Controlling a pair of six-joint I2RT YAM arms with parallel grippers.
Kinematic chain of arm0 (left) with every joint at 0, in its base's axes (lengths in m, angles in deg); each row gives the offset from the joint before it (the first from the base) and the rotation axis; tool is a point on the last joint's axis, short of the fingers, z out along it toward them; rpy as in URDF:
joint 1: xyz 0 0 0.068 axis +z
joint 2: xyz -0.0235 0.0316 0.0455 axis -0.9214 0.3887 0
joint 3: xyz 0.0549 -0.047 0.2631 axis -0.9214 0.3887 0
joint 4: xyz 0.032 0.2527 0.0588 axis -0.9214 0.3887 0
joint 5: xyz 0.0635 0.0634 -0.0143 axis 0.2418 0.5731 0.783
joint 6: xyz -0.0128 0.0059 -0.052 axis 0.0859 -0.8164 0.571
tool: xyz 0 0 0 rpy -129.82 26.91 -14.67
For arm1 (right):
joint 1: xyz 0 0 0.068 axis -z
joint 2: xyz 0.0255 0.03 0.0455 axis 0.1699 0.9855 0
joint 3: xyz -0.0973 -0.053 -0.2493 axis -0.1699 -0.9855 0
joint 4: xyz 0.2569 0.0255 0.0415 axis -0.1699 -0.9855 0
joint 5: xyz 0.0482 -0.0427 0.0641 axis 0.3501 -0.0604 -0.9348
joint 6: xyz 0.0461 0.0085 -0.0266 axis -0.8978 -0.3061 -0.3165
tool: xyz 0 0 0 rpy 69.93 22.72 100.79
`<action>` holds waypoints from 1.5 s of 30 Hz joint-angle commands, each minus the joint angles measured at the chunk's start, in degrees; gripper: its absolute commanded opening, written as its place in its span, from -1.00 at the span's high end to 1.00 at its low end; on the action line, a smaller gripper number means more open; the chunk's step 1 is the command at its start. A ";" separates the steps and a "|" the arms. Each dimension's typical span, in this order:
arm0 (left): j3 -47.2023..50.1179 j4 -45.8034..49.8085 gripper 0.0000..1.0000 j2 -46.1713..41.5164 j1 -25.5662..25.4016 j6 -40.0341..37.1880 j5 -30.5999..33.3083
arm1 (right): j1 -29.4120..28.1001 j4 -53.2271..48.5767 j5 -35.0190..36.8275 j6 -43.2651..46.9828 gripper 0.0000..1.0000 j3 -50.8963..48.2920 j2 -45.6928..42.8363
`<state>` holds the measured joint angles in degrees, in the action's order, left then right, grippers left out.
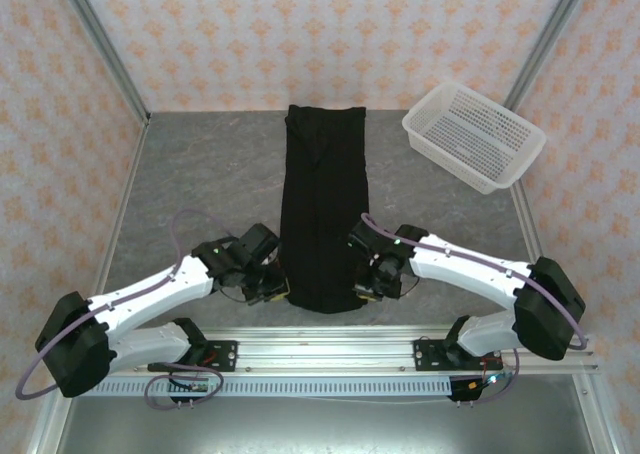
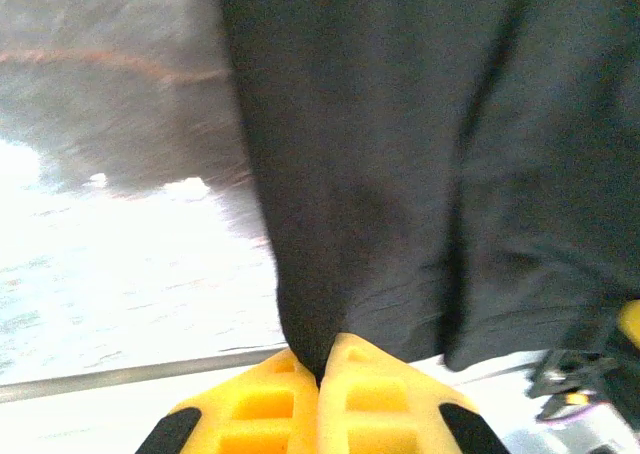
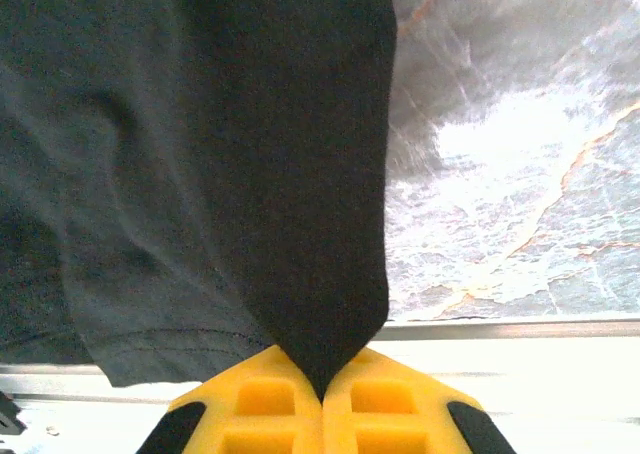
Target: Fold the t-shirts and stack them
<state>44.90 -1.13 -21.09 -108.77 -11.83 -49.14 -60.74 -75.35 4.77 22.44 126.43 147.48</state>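
My left gripper will let go of the corner of the t-shirt on the t-shirt's far half, at its edge (image 1: 287, 171) away from the basket.
A black t-shirt (image 1: 325, 209) lies as a long narrow strip down the middle of the grey table, plain side up, no print showing. My left gripper (image 1: 277, 292) is shut on the strip's near left corner; in the left wrist view the black cloth (image 2: 400, 174) runs down into the pinch between the yellow fingers (image 2: 255, 404). My right gripper (image 1: 362, 290) is shut on the near right corner, where the t-shirt (image 3: 220, 154) narrows to a point between the yellow fingers (image 3: 395, 404). The near edge is lifted a little off the table.
A white slatted basket (image 1: 473, 135) stands at the back right of the table. The marbled grey tabletop (image 1: 200, 184) lies bare on both sides of the strip. An aluminium rail (image 1: 320, 346) runs along the near edge, with patterned walls around.
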 commanded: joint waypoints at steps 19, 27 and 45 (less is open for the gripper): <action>-34.50 1.42 1.00 26.17 17.56 -8.69 10.11 | 19.39 -8.60 13.26 17.55 1.00 38.85 23.35; -46.20 1.71 1.00 38.23 21.92 -12.05 9.77 | 23.74 -7.56 11.32 20.38 1.00 51.91 35.62; -66.99 8.28 0.70 59.92 26.15 -17.09 8.64 | 28.18 -10.63 8.24 20.74 0.48 70.57 56.15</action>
<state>-18.51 3.00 38.41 -83.60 -26.80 -40.96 -32.92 -83.02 12.20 42.51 193.48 202.32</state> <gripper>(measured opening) 0.063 0.141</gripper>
